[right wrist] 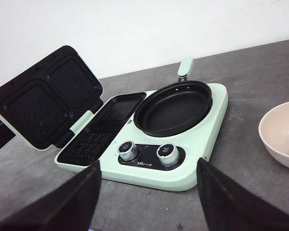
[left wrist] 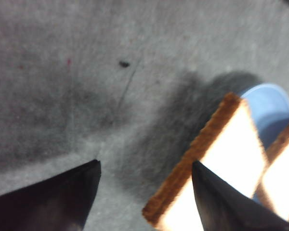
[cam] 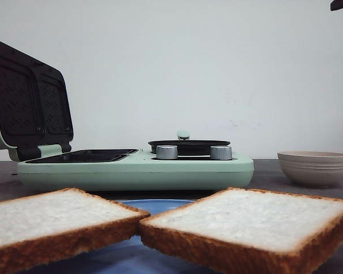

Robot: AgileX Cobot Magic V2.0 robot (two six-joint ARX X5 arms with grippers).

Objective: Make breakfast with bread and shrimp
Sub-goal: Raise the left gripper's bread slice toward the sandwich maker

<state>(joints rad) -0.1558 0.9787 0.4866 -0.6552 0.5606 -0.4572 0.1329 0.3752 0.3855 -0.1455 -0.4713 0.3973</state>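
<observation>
My left gripper will grip the outer end of the bread slice [left wrist: 159, 211] farthest from the beige bowl, by the crust that faces the sandwich maker.
Two slices of white bread with brown crust lie on a blue plate [cam: 154, 205] at the front: the left slice [cam: 51, 220] and the right slice [cam: 257, 220]. In the left wrist view my left gripper [left wrist: 145, 166] is open above the table, one finger over the edge of a slice [left wrist: 221, 154]; the second slice [left wrist: 282, 178] and the plate [left wrist: 269, 103] lie beyond. My right gripper [right wrist: 147, 168] is open and empty, high above the table before the mint-green sandwich maker [right wrist: 149, 130]. An orange bit shows inside the beige bowl [right wrist: 282, 134]; the shrimp are otherwise hidden.
The sandwich maker [cam: 131, 168] stands mid-table with its lid [cam: 28, 103] open upright at the left, black press plates [cam: 86, 155] exposed, a black round pan [cam: 188, 145] on the right and two silver knobs [cam: 167, 152]. The beige ribbed bowl [cam: 313, 166] stands at the right.
</observation>
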